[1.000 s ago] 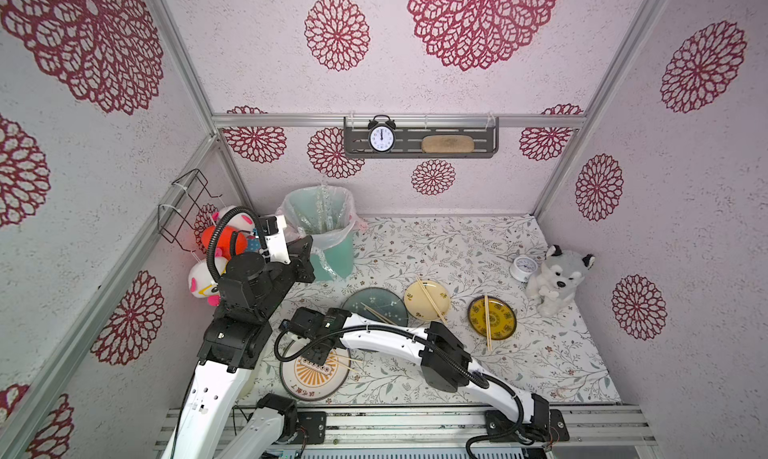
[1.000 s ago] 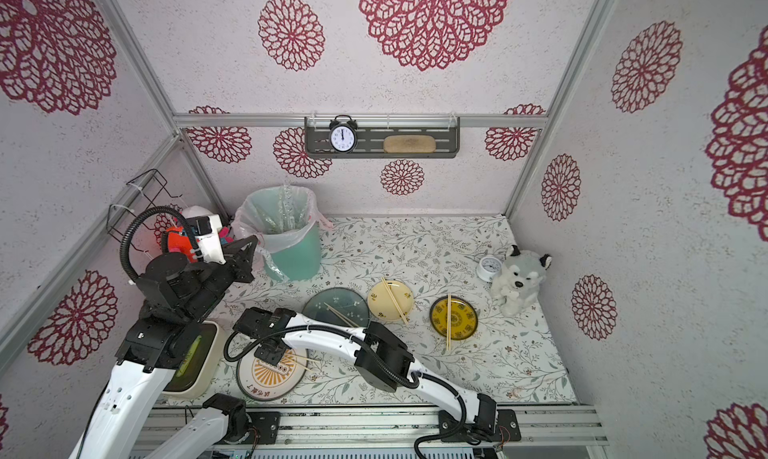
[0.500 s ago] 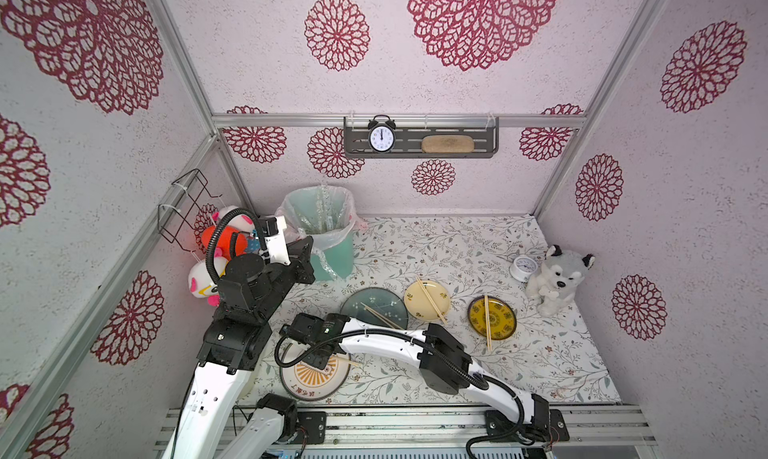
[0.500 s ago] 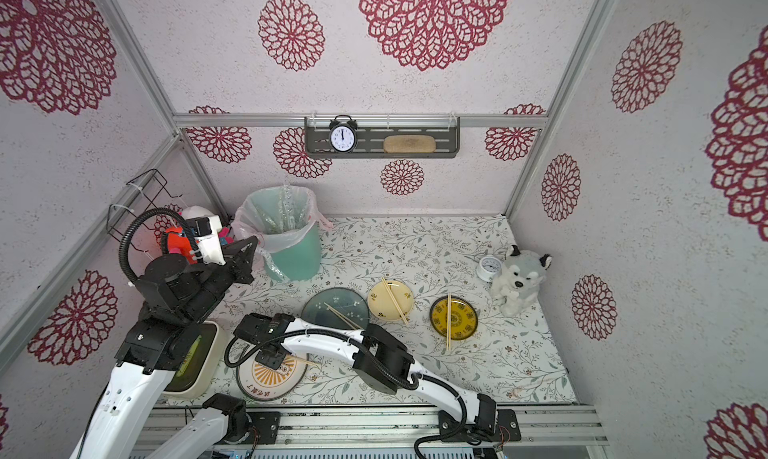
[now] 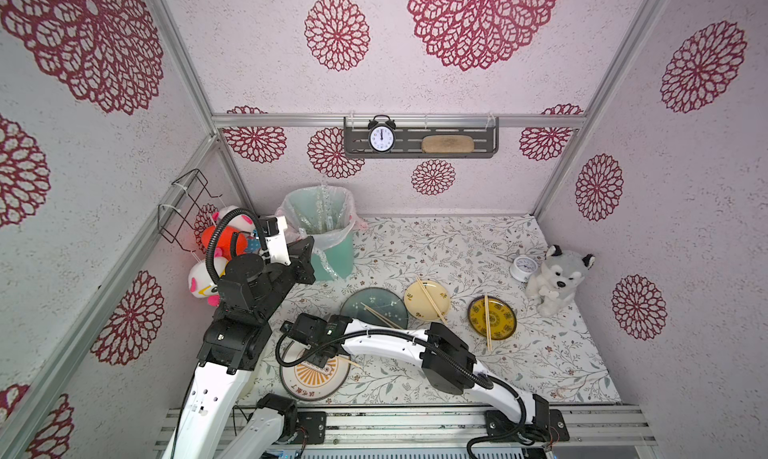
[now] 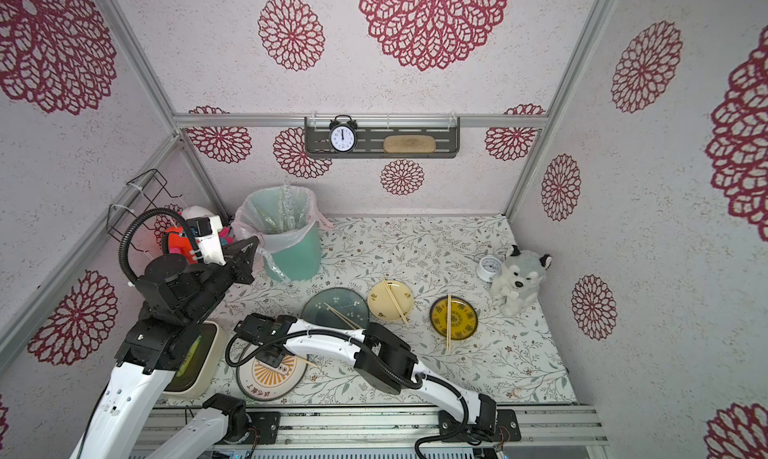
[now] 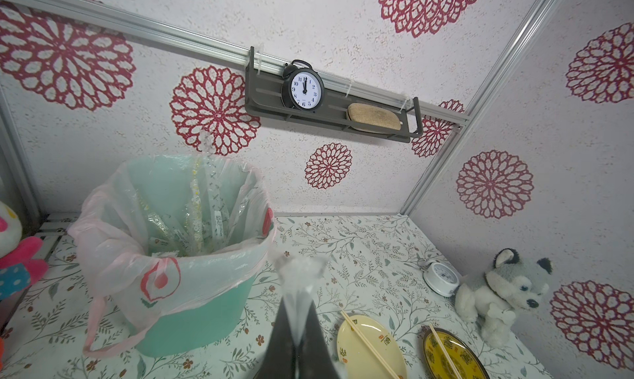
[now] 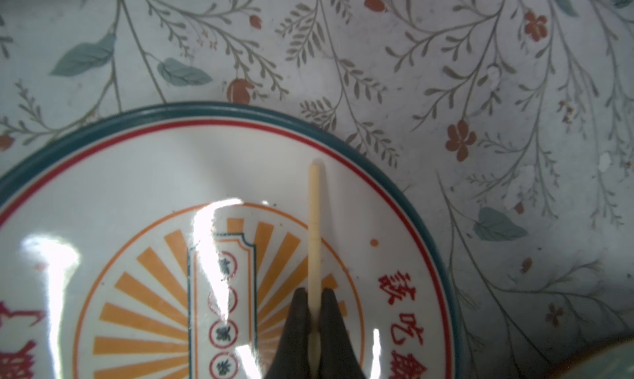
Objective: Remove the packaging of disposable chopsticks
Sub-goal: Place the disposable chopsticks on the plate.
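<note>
Next, my right gripper lets go of the bare chopsticks on the far part of the white and orange plate (image 5: 310,356) (image 8: 317,230).
My left gripper (image 7: 297,320) is shut on a clear, crinkly packaging sleeve (image 7: 302,274) and is raised beside the green bin (image 5: 332,257). In both top views the sleeve (image 6: 270,265) hangs against the bin's side. Several more sleeves (image 7: 192,216) stand inside the bin. My right gripper (image 8: 314,301) is shut on bare, pale disposable chopsticks (image 8: 314,222) just above the white and orange plate (image 8: 137,174). In a top view the chopsticks' end (image 5: 349,360) sticks out past that gripper (image 5: 320,359).
Further chopsticks lie on a dark green plate (image 5: 388,299), a pale yellow plate (image 5: 438,307) and a yellow patterned plate (image 5: 503,319). A plush husky (image 5: 557,278) and small white clock (image 5: 524,267) sit at right. Soft toys (image 5: 224,236) crowd the left wall.
My right gripper's jaws have closed on the chopsticks over the white and orange plate. The left arm has held still with the sleeve.
</note>
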`<state>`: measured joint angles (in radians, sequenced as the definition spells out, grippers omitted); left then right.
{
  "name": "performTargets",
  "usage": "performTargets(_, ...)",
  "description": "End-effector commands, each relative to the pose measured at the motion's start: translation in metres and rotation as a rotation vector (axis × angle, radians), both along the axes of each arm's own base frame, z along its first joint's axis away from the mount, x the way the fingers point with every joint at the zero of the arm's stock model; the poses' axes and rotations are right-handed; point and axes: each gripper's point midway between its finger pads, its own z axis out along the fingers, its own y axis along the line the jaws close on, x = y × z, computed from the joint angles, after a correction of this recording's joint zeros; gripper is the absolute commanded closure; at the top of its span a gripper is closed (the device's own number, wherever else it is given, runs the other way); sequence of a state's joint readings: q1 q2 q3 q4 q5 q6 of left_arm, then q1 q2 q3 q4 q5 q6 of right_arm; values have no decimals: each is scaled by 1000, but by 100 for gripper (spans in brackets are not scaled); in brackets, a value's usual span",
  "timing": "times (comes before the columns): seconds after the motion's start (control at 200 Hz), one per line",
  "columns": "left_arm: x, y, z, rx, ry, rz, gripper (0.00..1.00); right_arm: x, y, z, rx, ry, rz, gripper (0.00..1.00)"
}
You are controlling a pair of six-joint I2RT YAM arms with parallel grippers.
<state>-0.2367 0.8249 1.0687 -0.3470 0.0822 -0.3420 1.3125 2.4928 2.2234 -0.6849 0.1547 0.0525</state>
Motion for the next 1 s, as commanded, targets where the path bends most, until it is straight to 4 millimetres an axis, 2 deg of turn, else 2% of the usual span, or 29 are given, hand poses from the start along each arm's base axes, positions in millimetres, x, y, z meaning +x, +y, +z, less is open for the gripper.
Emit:
performTargets(0.0,1,3,5,9,-27,8,100,17,12,53,148,-47,-76,100)
performTargets(0.13,0,4,5,11,-25,11,100,16,12,61,172,-32,-91,100)
performTargets(0.275,-1,4,6,9,-30,9,100,20,15,88,247,-57,-118,100)
performTargets(0.355,-1,4,6,9,-30,9,100,23,20,94,284,-63,-125,100)
performTargets(0.505,-2,5,5,10,-29,12,100,21,31,76,291,-3,-119,100)
performTargets(0.65,0,4,3,12,-22,9,100,28,33,61,311,15,-183,100)
performTargets(0.811,2,2,2,12,-15,-1,99,23,42,47,328,52,-184,100)
performTargets(0.996,3,1,0,13,-8,-5,98,23,41,24,274,58,-192,100)
